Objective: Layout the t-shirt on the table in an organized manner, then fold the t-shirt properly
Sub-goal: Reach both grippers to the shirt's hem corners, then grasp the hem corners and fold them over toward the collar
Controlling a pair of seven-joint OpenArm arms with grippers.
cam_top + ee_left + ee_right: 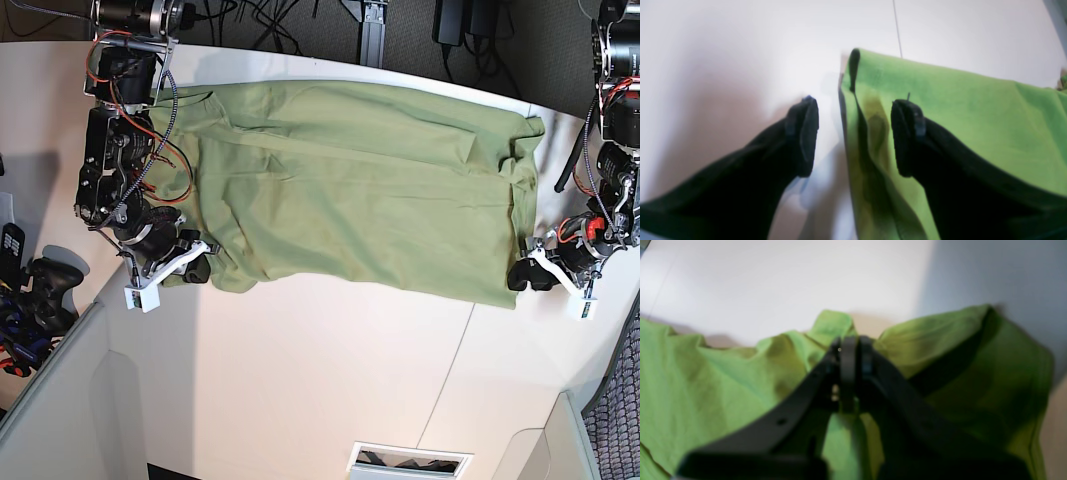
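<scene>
Next, my right gripper releases the t-shirt's bunched far corner, now held at the table, on top of the t-shirt (154,126), next to its near corner.
The light olive-green t-shirt (360,180) lies spread flat across the far half of the white table (330,380), wrinkled at both ends. At the base view's left, my right gripper (195,268) is shut on a bunched near corner of the t-shirt (706,383); in the right wrist view fabric puffs up on both sides of the right gripper (853,346). At the base view's right, my left gripper (525,275) stands open at the other near corner. In the left wrist view the t-shirt (973,110) has its folded edge between the left gripper's (855,136) spread fingers, ungripped.
A thin dark seam (450,370) crosses the table. Raised white-grey panels stand at the near corners (50,400) (590,440). A slot (410,460) opens at the near edge. Black gear (40,285) sits off the table's left side.
</scene>
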